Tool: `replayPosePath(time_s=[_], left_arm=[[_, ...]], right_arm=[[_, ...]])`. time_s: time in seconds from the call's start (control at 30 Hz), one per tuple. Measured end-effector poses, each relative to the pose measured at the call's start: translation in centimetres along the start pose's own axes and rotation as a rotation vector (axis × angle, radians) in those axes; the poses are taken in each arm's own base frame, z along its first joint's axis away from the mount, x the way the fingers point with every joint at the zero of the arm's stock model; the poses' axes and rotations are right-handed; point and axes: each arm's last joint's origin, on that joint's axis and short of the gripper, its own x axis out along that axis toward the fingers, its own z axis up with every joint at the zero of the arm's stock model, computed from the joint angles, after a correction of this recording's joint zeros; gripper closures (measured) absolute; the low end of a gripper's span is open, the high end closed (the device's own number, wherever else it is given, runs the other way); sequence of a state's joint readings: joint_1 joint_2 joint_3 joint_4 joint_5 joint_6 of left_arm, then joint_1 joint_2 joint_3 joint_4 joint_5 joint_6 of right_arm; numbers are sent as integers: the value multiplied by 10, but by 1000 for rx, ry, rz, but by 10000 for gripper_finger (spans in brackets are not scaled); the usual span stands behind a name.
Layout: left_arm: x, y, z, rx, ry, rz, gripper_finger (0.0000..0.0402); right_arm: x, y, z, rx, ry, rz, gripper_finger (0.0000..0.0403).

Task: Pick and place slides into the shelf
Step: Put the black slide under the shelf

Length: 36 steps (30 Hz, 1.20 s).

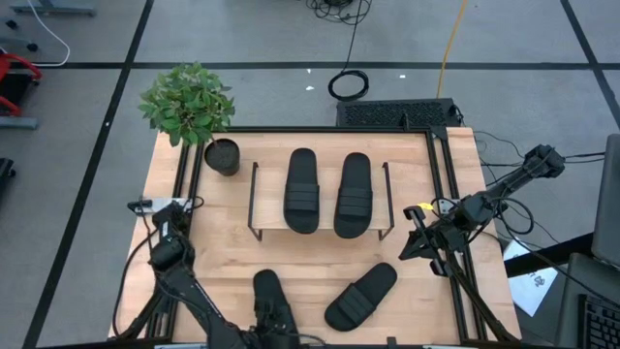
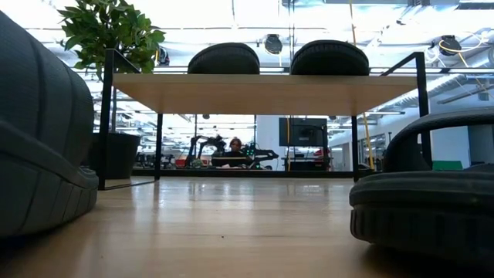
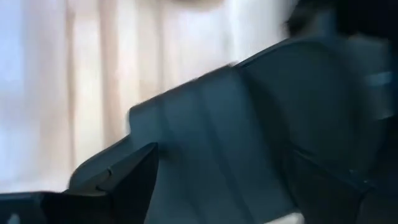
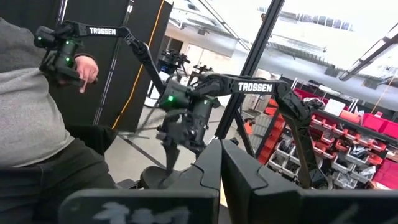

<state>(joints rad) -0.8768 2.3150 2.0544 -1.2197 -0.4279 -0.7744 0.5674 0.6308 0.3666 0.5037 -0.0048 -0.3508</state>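
Next, my left gripper straightens the slide that lies slanted across my open fingers under my left arm, backs off, and then takes it by its strap [image 3: 194,138].
Two black slides [image 1: 301,190] [image 1: 354,194] lie side by side, soles down, on the shelf's top board [image 1: 268,199]; the low view shows them [image 2: 224,58] [image 2: 329,55] above the board [image 2: 262,93]. A third slide [image 1: 360,296] lies slantwise on the table in front of the shelf. The fourth slide [image 1: 263,289] lies near the table's near edge, partly under my left arm. My left gripper [image 1: 278,320] is over it, pointing down, open, with the slide slanted across its fingers. My right gripper [image 1: 415,242] hovers shut near the shelf's right end. My left gripper comes at the fourth slide [image 3: 217,143] from above, its fingers spread slantwise along the slide's length. Blur in the wrist view keeps me from telling how the fingers touch it. The slide is tipped up, partly off the table.
A potted plant [image 1: 194,111] stands at the table's far left corner, beside the shelf. Black frame rails [image 1: 441,184] run along the table's sides. A person [image 4: 37,124] shows beyond the table in the right wrist view. Bare wood [image 1: 223,257] lies in front of the shelf.
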Motion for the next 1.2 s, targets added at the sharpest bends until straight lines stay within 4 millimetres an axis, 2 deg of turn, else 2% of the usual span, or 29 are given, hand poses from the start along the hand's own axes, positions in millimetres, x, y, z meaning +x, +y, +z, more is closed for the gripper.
replayPosePath(time_s=[0.17, 0.33, 0.43, 0.63, 0.67, 1.0, 1.2], left_arm=[[13, 12, -4, 23, 110, 97, 96], [21, 17, -1, 6, 202, 48, 135], [21, 18, 0, 44, 211, 35, 190], [19, 17, -5, 116, 226, 57, 365], [19, 18, -5, 118, 225, 71, 382], [16, 23, -11, 127, 275, 134, 396], [22, 24, -4, 3, 310, 40, 341]], right_arm=[[0, 0, 0, -2, 0, 0, 403], [0, 0, 0, -2, -1, 0, 403], [0, 0, 0, -2, 0, 0, 403], [0, 0, 0, -2, 0, -1, 403], [0, 0, 0, -2, 0, -1, 403], [0, 0, 0, -2, 0, -2, 403], [0, 0, 0, -2, 1, -2, 403]])
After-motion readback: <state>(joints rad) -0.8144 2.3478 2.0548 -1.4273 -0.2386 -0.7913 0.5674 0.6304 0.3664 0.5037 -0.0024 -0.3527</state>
